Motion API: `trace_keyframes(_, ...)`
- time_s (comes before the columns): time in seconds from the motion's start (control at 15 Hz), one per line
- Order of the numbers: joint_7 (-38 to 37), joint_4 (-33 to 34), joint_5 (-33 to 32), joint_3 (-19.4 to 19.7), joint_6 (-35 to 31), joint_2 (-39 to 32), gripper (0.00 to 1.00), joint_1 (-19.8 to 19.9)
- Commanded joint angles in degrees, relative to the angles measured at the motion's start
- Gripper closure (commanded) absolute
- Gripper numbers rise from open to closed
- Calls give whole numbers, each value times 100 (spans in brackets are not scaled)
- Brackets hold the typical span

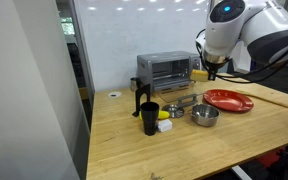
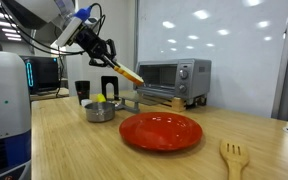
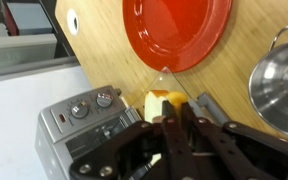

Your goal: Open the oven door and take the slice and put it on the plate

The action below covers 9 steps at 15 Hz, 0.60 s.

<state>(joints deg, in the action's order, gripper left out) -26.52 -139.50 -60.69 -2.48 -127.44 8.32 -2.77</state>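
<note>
Next, my gripper lets go of the slice on the middle of the red plate (image 1: 227,98) (image 3: 173,17), which is beside the toaster oven.
My gripper (image 1: 206,70) is shut on a yellow-orange slice (image 2: 130,73) and holds it in the air in front of the silver toaster oven (image 1: 164,68). In the wrist view the slice (image 3: 160,102) sticks out between my fingers (image 3: 174,118), above the oven (image 3: 84,125) and its folded-down door (image 2: 156,97). The red plate (image 1: 228,100) lies empty on the wooden table beside the oven; it also shows in the exterior view (image 2: 161,130) and the wrist view (image 3: 179,30). The slice hangs apart from the plate.
A metal bowl (image 1: 204,115) (image 2: 101,111) (image 3: 284,80) stands near the oven door. A black cup (image 1: 149,117) stands near the table's front left. A slotted wooden spatula (image 2: 232,157) lies beyond the plate. A whiteboard wall is behind the oven.
</note>
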Motion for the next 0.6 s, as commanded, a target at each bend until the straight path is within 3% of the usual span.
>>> trace_keyframes(0.0, 325, -222, 466, -110, 888, 535, 97, -24)
trace_keyframes(0.27, 392, -278, 649, -131, 1584, 808, 97, -16)
trace_keyframes(0.53, 17, -367, 419, 52, 1475, 728, 97, 167)
